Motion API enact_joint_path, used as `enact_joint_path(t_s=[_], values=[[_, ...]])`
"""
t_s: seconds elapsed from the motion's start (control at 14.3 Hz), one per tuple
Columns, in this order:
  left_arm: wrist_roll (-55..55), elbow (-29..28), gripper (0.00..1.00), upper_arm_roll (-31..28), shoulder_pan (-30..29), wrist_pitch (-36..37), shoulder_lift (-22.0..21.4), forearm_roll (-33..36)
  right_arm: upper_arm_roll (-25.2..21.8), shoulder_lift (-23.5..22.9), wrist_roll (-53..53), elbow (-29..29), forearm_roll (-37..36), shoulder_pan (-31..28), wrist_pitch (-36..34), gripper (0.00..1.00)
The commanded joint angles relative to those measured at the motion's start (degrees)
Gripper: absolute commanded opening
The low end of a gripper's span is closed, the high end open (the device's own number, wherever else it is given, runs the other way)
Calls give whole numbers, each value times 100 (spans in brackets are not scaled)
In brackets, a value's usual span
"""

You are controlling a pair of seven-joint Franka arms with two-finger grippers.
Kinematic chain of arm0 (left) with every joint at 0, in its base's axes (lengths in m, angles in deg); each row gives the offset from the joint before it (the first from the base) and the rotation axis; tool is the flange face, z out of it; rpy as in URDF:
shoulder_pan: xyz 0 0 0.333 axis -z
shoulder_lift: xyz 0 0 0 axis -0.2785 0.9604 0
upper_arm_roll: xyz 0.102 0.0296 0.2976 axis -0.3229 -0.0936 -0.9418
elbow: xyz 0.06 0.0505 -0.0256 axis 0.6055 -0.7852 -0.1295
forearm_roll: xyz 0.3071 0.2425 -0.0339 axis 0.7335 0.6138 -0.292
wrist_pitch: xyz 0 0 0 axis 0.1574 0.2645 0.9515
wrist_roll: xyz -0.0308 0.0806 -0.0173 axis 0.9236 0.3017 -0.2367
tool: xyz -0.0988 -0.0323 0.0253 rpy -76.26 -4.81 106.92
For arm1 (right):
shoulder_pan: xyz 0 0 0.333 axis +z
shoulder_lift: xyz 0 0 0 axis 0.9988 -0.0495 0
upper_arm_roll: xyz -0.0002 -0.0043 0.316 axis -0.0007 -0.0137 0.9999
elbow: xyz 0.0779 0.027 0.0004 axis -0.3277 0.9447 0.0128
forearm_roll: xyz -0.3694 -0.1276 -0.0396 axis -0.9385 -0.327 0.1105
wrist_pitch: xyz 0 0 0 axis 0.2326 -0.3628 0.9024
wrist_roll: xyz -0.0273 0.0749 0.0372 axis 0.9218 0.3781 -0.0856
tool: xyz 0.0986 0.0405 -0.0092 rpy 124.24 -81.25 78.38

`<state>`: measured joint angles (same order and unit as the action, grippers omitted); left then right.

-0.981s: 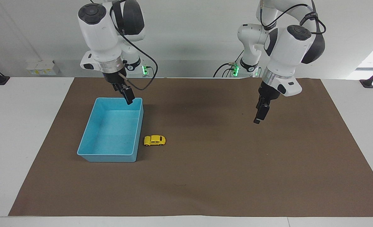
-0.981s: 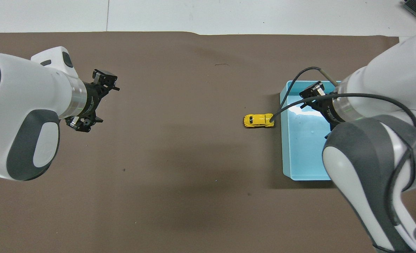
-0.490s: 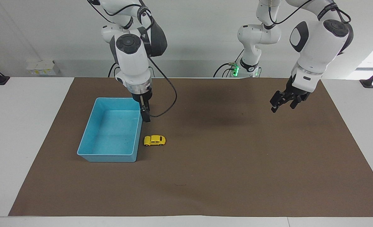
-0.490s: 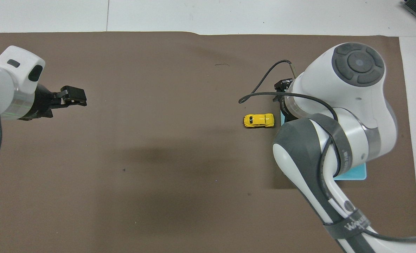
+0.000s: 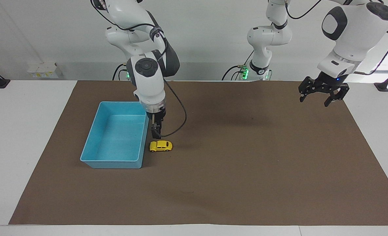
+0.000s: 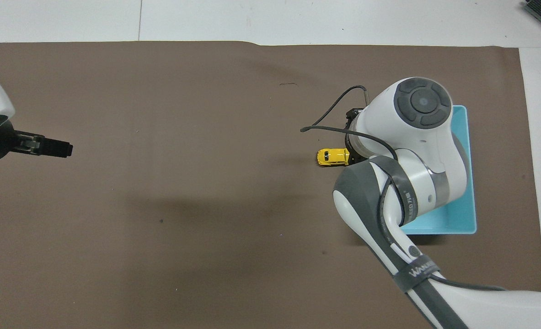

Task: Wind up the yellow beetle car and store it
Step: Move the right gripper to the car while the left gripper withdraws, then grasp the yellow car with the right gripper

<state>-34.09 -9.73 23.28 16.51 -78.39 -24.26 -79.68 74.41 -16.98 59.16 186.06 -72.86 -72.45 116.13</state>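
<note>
The robot's right gripper will next move from the bin-side end to the yellow beetle car's middle (image 6: 335, 156) and close there across the car's sides.
The yellow beetle car (image 5: 161, 146) stands on its wheels on the brown mat, right beside the blue bin (image 5: 110, 161), toward the middle of the table. It also shows in the overhead view (image 6: 330, 156), partly covered by the right arm. My right gripper (image 5: 156, 133) points straight down, just above the car's bin-side end, and does not touch it. In the overhead view this gripper is hidden under its own arm. My left gripper (image 5: 318, 98) is open and empty, raised over the mat at the left arm's end; it also shows in the overhead view (image 6: 55, 148).
The blue bin (image 6: 462, 205) is empty and stands at the right arm's end of the mat. A black cable (image 5: 177, 111) loops from the right wrist over the mat beside the bin. The brown mat (image 5: 233, 170) covers most of the white table.
My right gripper has swung from over the bin down to just above the car. My left gripper has lifted and drawn back toward its own end, turning. The car has not moved.
</note>
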Motion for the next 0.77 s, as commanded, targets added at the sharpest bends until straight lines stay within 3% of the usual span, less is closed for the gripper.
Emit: enact_joint_path(t_s=[0.0,0.28,0.7], values=[[-118,615,100,97,-78,720,5,242,31,-322,393,40,-512,92,324,100],[-170,942,100,141,-51,1503,-4,453,31,-622,605,197,-1014,101,623,100],[-57,810,100,150,-68,1347,-144,349,31,-605,544,628,-1059,57,1090,100]])
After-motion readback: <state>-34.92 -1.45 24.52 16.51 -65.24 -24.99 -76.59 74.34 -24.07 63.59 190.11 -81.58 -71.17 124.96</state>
